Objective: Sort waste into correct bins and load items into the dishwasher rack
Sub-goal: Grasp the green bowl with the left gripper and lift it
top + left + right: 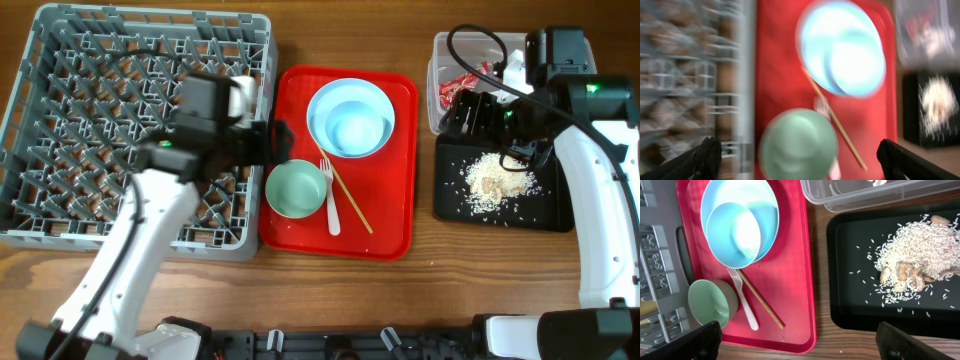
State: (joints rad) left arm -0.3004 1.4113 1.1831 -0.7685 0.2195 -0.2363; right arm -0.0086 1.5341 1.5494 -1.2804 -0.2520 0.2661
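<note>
I should move my left gripper to the pale green bowl next and close it on the bowl's rim (324, 198) (835, 153) beside the white fork.
The grey dishwasher rack (60, 60) fills the left of the table. On a red tray (390, 205) lie a light blue bowl (352, 128) inside a wider pale blue dish, a pale green bowl (296, 189), a white fork (329, 205) and a single chopstick (352, 203). My left gripper (272, 142) hovers open at the tray's left edge. In the blurred left wrist view it (802, 165) is above the green bowl (799, 145), holding nothing. My right gripper (472, 118) hangs open and empty over the near edge of the clear tub (437, 80), which holds a red-and-white wrapper (458, 88). Rice scraps (495, 180) lie in the black tray (500, 218).
In the right wrist view the gripper (800, 345) spans the bare wood between the red tray (795, 280) and the black tray (840, 305). The rack's right wall nearly touches the red tray. Cables loop over the tub.
</note>
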